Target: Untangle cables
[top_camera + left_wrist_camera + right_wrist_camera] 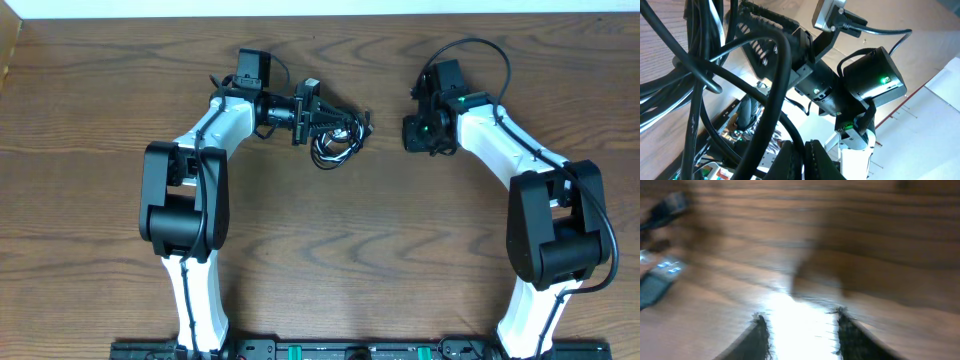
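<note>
Next, my left gripper lets go of the cables once my right gripper has hold of them.
The cables point(336, 141) hang in a small tangled bundle of black loops with a pale strand, held above the wooden table by my left gripper, just right of it. In the left wrist view thick black loops of the cables point(715, 75) cross the picture, and my left gripper point(805, 162) is shut on one black strand that runs between its fingers. My right gripper point(419, 133) stands apart from the bundle, to its right. Its own view is blurred: the right gripper point(802, 332) is open over bare wood, with nothing between its fingers point(759, 335).
The right arm's wrist and camera point(870, 80) fill the far side of the left wrist view. Blurred plug-like shapes point(662, 210) sit at the left edge of the right wrist view. Both arm bases stand at the table's front edge point(320, 350).
</note>
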`<state>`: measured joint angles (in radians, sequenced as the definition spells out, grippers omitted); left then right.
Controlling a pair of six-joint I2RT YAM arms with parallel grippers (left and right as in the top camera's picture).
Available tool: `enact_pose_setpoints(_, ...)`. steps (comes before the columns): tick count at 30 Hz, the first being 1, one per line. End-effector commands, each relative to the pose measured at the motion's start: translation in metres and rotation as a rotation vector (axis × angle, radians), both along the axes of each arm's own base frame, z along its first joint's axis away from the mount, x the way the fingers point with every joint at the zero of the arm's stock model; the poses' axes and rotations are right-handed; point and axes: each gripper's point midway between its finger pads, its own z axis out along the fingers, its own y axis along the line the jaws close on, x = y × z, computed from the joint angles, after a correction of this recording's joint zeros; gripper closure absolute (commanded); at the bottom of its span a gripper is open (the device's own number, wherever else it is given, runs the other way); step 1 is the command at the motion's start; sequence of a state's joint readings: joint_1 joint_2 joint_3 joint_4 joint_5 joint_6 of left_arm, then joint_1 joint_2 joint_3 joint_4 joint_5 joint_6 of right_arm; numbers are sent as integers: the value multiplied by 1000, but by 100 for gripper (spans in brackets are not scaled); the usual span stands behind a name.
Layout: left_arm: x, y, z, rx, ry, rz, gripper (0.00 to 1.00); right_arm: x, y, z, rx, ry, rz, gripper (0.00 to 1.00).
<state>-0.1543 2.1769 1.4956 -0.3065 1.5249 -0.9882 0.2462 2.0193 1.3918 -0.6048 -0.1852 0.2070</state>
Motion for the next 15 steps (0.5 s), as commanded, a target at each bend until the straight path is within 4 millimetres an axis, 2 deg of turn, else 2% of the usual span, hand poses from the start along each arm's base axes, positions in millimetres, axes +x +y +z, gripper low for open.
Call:
enact_pose_setpoints(1, -6, 0, 19, -50, -76, -26, 93, -6, 38, 16, 195, -3, 130, 51)
enact_pose_setpoints(7, -5, 0, 18, -46, -104, -24, 93, -5, 75, 42, 376, -116, 358, 50)
enact_pose_setpoints(11, -5, 0, 18, -43, -107, -23, 93, 1, 84, 47, 386, -165, 381, 54)
enact_pose_setpoints(15, -5, 0, 18, -43, -107, -23, 92, -2, 96, 49, 389, -176, 410, 54)
